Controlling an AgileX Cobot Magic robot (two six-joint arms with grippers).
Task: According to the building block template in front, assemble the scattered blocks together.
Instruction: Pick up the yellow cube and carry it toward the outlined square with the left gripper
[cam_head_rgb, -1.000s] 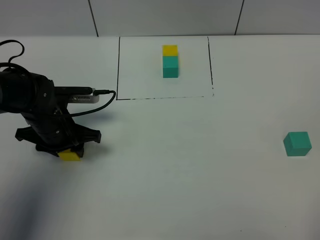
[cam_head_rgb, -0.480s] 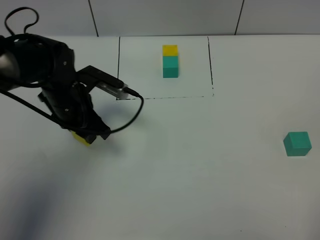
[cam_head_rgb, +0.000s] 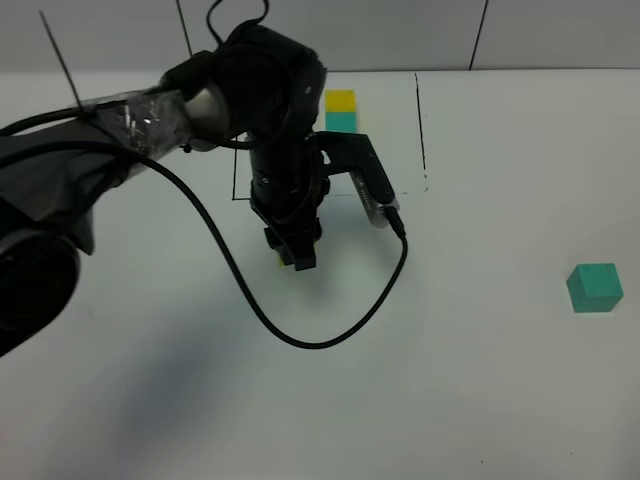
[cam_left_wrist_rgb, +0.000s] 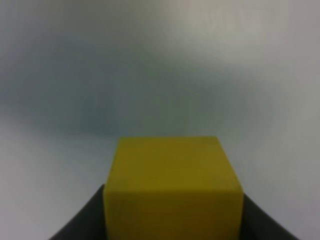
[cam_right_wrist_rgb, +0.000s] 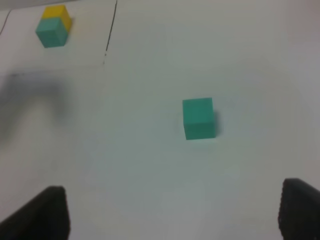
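I will set the yellow cube down with my left gripper on the bare table straight (cam_head_rgb: 339, 243) in front of the template.
My left gripper (cam_head_rgb: 292, 250) is shut on the scattered yellow cube (cam_left_wrist_rgb: 172, 187) and holds it over the table's middle, just in front of the frame's dashed front line. In the high view only a sliver of that cube (cam_head_rgb: 282, 262) shows under the fingers. The template (cam_head_rgb: 340, 108), a yellow cube joined to a teal one inside a black-line rectangle, sits at the back, partly hidden by my left arm; it also shows in the right wrist view (cam_right_wrist_rgb: 52, 27). The scattered teal cube (cam_head_rgb: 594, 287) rests alone at the far right. My right gripper (cam_right_wrist_rgb: 175, 220) is open, short of that teal cube (cam_right_wrist_rgb: 199, 117).
A black cable (cam_head_rgb: 300, 340) hangs from my left arm and loops over the table in front of the gripper. The frame's right line (cam_head_rgb: 420, 130) runs beside the template. The table's back edge meets a grey wall (cam_head_rgb: 330, 35).
My left arm has swung from the table's left side to the middle, carrying the yellow cube with it. The teal cube and the template have not moved.
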